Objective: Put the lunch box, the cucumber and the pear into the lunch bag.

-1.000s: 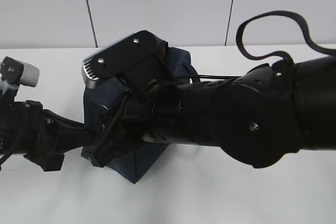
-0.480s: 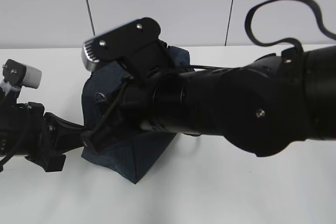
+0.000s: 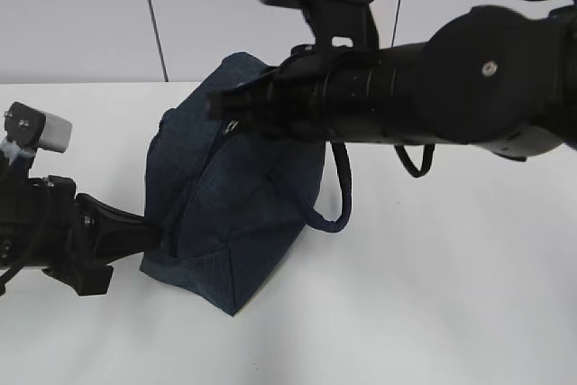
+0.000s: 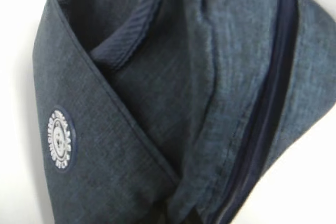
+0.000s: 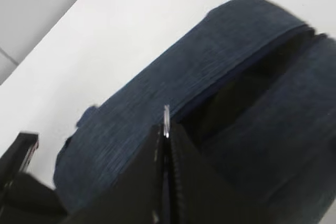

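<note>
Next, my right gripper lets go of the metal ring pull at the far top end of the lunch bag's zipper (image 3: pixel 279 84) (image 5: pixel 313 31).
The dark navy lunch bag (image 3: pixel 236 200) stands on the white table, its zipper (image 3: pixel 194 187) running down the side that faces the camera. My left gripper (image 3: pixel 153 236) is at the bag's lower left end, shut on its fabric (image 4: pixel 173 129), which fills the left wrist view. My right gripper (image 5: pixel 167 127) reaches in from the right over the bag's top and is shut on the metal ring pull (image 5: pixel 166 114). A dark gap (image 5: pixel 236 95) gapes in the bag beside the pull. The lunch box, the cucumber and the pear are out of view.
The bag's loop handle (image 3: pixel 339 209) hangs down its right side. A round white logo patch (image 4: pixel 59 139) sits on the bag's side. The big right arm (image 3: pixel 451 87) spans the upper right. The table's far edge (image 5: pixel 68 9) meets the grey wall.
The right arm has lifted up and back from in front of the bag, taking the ring pull along and uncovering the bag. The left arm has stayed put at the bag's lower end.
</note>
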Robot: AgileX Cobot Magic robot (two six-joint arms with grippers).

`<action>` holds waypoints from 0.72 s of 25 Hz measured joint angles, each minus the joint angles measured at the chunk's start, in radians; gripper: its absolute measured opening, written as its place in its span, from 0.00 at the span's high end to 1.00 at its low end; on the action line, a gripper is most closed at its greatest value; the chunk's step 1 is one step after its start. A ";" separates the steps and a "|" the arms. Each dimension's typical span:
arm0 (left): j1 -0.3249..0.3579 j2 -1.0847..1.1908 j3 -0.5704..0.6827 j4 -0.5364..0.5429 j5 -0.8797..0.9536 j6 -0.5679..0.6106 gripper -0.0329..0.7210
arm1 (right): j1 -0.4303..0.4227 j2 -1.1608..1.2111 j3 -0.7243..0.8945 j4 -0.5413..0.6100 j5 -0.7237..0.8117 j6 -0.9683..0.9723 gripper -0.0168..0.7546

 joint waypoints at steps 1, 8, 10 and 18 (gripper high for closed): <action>0.000 0.000 0.000 0.004 0.000 0.000 0.95 | -0.023 0.000 -0.011 0.021 0.000 0.000 0.98; 0.000 0.000 0.000 0.006 0.000 0.000 0.95 | -0.144 0.093 -0.182 0.141 0.093 0.000 0.98; 0.000 0.000 0.000 0.011 -0.005 0.000 0.95 | -0.181 0.157 -0.248 0.189 0.116 0.000 0.98; 0.000 0.000 0.000 0.021 -0.014 0.000 0.95 | -0.342 0.439 -0.524 0.456 0.292 0.000 0.98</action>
